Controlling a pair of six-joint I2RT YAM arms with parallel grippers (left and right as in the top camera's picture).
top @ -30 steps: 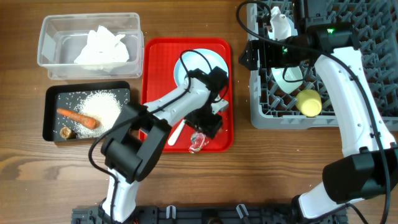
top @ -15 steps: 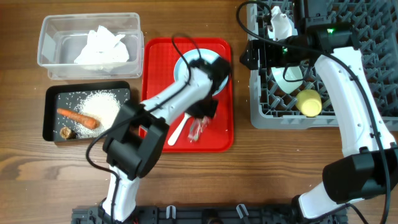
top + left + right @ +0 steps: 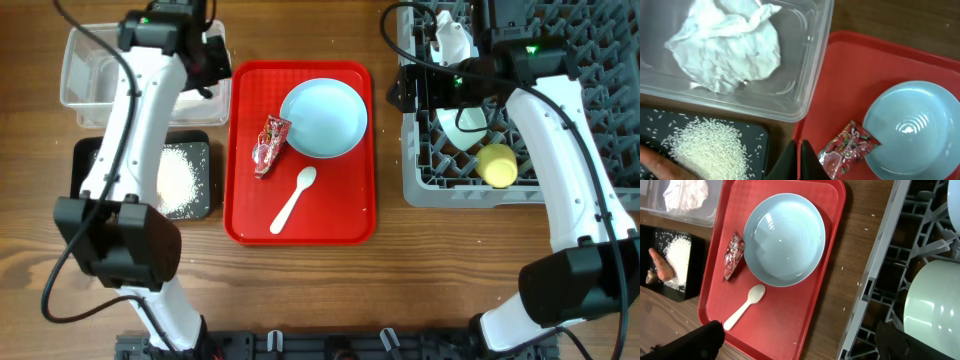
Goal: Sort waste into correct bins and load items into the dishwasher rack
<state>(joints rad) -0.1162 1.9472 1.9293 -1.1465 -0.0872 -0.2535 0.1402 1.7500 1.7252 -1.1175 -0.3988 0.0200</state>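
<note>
The light-blue plate is next for my right gripper, which should go there and grab its rim (image 3: pixel 363 130) (image 3: pixel 819 263) on the side facing the grey rack.
My left gripper (image 3: pixel 208 68) hangs shut and empty over the near right corner of the clear tub (image 3: pixel 80 90); its fingertips (image 3: pixel 801 159) meet with nothing between them. The crumpled napkin (image 3: pixel 725 45) lies in that tub. On the red tray (image 3: pixel 345 215) the red-and-white wrapper (image 3: pixel 270 145) lies against the light-blue plate (image 3: pixel 322 118), with the white spoon (image 3: pixel 293 200) below them. The black tray (image 3: pixel 200 205) holds rice (image 3: pixel 176 180) and a carrot (image 3: pixel 650 164). My right gripper (image 3: pixel 800 347) is open over the left edge of the grey rack (image 3: pixel 520 195).
In the rack stand a yellow cup (image 3: pixel 497 165) and two pale bowls (image 3: pixel 470 125) (image 3: pixel 450 40). My left arm (image 3: pixel 130 150) stretches across the black tray and hides its left part from overhead. Bare wood lies between red tray and rack.
My left gripper moved the wrapper back and left from the near part of the red tray, then swung on to the clear tub without it. The wrapper ended beside the plate. The right arm stayed put.
</note>
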